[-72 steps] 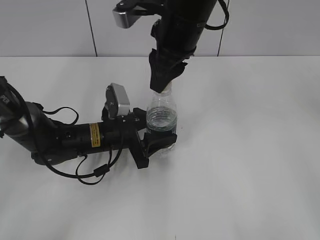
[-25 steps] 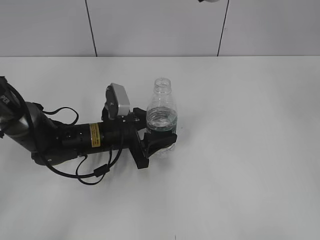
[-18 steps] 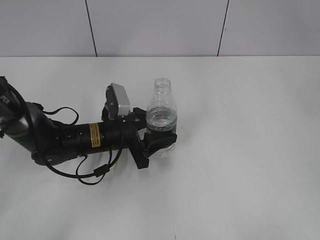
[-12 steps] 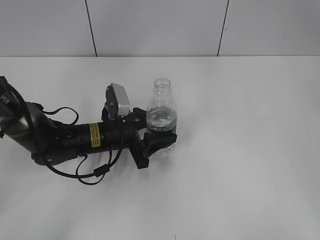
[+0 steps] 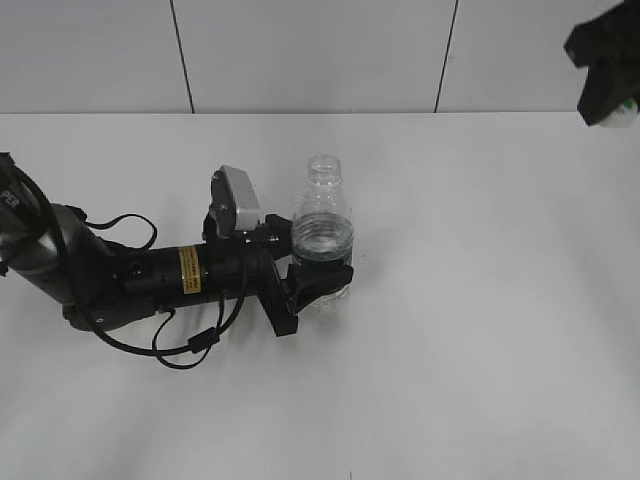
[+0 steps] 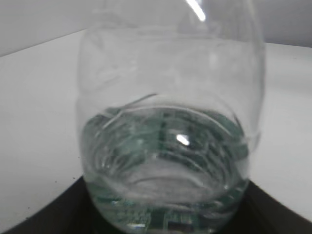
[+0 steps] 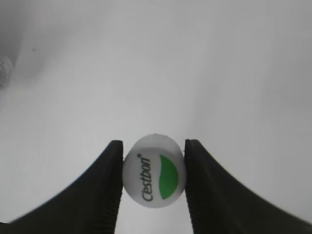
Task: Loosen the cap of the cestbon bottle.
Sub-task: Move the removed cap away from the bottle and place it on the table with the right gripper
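Note:
Next, my right gripper sets the cap down on bare white table (image 5: pixel 545 258), well past the cestbon bottle as seen from my left arm.
The cestbon bottle (image 5: pixel 323 232) stands upright mid-table, its neck open with no cap on it. My left gripper (image 5: pixel 320 286) is shut on its lower body. In the left wrist view the bottle (image 6: pixel 168 122) fills the frame, with the black jaws at its base on both sides. My right gripper (image 5: pixel 612 100) is high at the far right edge, far from the bottle. In the right wrist view it (image 7: pixel 154 178) is shut on the cap (image 7: pixel 154 177), white with a green leaf mark, held above the table.
The left arm (image 5: pixel 120 275) with its cables lies along the white table (image 5: pixel 480 330) on the left. A grey panelled wall (image 5: pixel 300 50) runs along the table's far edge.
The right gripper lifted off the bottle's neck with the cap, left the view, and now shows at the top right. The bottle and left gripper have not moved.

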`<control>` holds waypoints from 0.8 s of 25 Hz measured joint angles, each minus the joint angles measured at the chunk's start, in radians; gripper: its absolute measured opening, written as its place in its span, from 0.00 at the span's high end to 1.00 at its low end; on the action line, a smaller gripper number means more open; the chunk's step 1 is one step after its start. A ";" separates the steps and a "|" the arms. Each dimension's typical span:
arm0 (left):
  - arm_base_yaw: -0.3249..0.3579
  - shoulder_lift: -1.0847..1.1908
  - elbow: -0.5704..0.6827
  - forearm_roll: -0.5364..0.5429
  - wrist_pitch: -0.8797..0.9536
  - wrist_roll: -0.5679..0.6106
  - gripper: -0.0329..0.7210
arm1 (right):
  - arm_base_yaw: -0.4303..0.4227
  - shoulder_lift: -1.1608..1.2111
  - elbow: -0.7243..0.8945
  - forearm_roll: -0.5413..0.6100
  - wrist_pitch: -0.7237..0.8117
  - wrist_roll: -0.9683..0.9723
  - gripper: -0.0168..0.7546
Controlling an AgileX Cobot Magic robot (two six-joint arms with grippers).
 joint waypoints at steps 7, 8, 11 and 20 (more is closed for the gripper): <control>0.000 0.001 0.000 -0.009 0.000 0.001 0.41 | -0.132 0.011 0.200 0.065 -0.205 -0.062 0.60; 0.000 0.001 0.000 -0.009 0.000 0.001 0.41 | -0.141 0.024 0.210 0.072 -0.224 -0.070 0.60; 0.000 0.001 0.000 -0.010 0.000 0.001 0.41 | -0.150 0.093 0.214 0.097 -0.273 -0.091 0.60; 0.000 0.001 0.000 -0.011 0.000 0.002 0.41 | -0.151 0.308 0.221 0.114 -0.367 -0.109 0.60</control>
